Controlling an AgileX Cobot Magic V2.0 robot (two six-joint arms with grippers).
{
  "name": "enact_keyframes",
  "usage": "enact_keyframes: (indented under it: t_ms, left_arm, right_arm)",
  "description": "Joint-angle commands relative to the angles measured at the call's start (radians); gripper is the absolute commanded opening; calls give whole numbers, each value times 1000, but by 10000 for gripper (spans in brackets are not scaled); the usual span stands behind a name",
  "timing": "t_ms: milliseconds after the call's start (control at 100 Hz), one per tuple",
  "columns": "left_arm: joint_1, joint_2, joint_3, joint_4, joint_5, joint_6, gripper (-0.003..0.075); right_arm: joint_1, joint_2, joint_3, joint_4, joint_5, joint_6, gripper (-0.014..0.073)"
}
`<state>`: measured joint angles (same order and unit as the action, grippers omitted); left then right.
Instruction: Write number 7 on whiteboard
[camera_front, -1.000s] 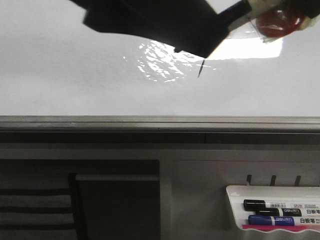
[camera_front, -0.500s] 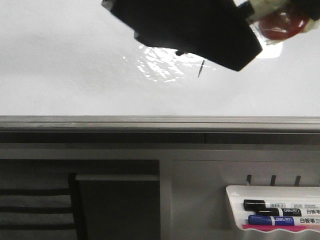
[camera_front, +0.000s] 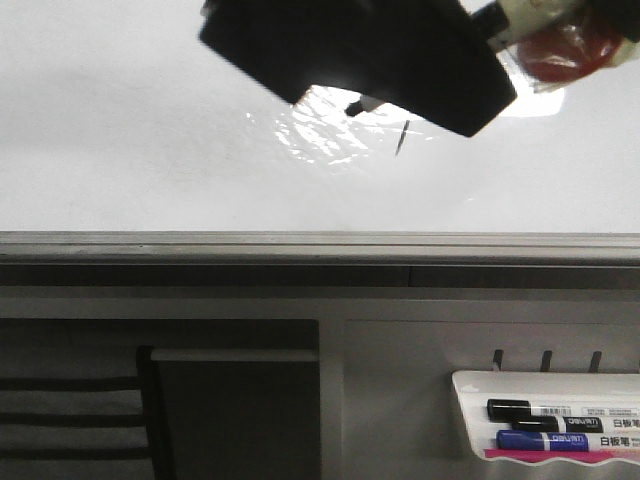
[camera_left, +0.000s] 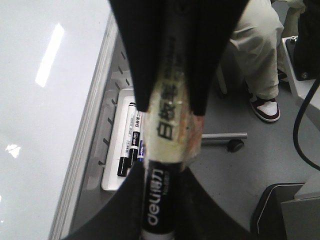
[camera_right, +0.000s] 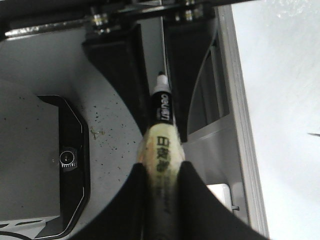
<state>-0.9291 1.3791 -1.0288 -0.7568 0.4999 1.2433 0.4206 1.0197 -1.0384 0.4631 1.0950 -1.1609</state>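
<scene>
The left gripper needs to release the taped marker on the bare whiteboard high (camera_front: 6, 104) above the dark horizontal bars.
The whiteboard (camera_front: 120, 150) fills the upper front view, with glare at its middle. Of the number 7, a short slanted dark stroke (camera_front: 402, 140) shows just below a dark gripper body (camera_front: 380, 50); the rest is covered. A taped marker (camera_front: 530, 20) sticks out beside that body. In the left wrist view my left gripper (camera_left: 160, 187) is shut on the marker's black "deli" end (camera_left: 156, 200), while the other arm's fingers (camera_left: 135, 60) grip its taped body. In the right wrist view my right gripper (camera_right: 162, 175) is shut on the taped body (camera_right: 162, 150), beside the board (camera_right: 280, 100).
A white marker tray (camera_front: 470, 390) hangs below the board's grey frame (camera_front: 320, 243), holding black and blue markers (camera_front: 540, 412). A seated person's leg (camera_left: 255, 45) and shoe (camera_left: 267, 107) are near a chair caster (camera_left: 235, 146). A black device (camera_right: 65, 160) sits on the floor.
The dark gripper body above the board has moved right along the marker, covering its black section, then eased slightly left. The stroke on the board is unchanged.
</scene>
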Motion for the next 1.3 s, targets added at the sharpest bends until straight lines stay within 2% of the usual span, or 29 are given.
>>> enact_keyframes:
  t_ms: [0,90,190,320,450,550,640,740,870,1000,1160,1290]
  left_arm:
    - [-6,-27,-37,-66,-55,-20,-20]
    - [-6,-27,-37,-66,-55,-20,-20]
    - [5,-34,-37,-63,-55,-27,-20]
    - [76,-69,-37,16,-52,-154,-20]
    - [212,-120,-37,232,-5,-453,-20]
    - [339,-148,-37,410,87,-698,-20]
    - [456,-151,-35,525,190,-863,-20]
    - [559,-151,-10,551,232,-903,-20]
    - [680,-151,71,546,149,-918,-20]
    - [763,-151,156,480,-58,-943,-20]
    - [788,-145,236,370,-312,-943,-20]
    - [788,-108,245,345,-373,-943,-20]
  right_arm:
    - [-1,-14,-37,66,-31,-2,87]
    - [-1,-14,-37,63,-34,0,268]
    - [-9,-18,-42,26,-34,24,388]
    - [-35,-51,-54,-103,-25,151,397]
    - [-60,-88,-54,-176,-20,226,397]
    - [-64,-108,-54,-180,-20,229,397]
    - [-64,-110,-54,-180,-20,239,397]
    - [-64,-105,-50,-180,-20,246,397]
    - [-64,-97,-50,-180,-22,252,397]
    - [-64,-93,-50,-180,-24,253,397]
    - [-64,-93,-50,-176,-26,253,397]
    - [-64,-93,-50,-176,-26,253,397]
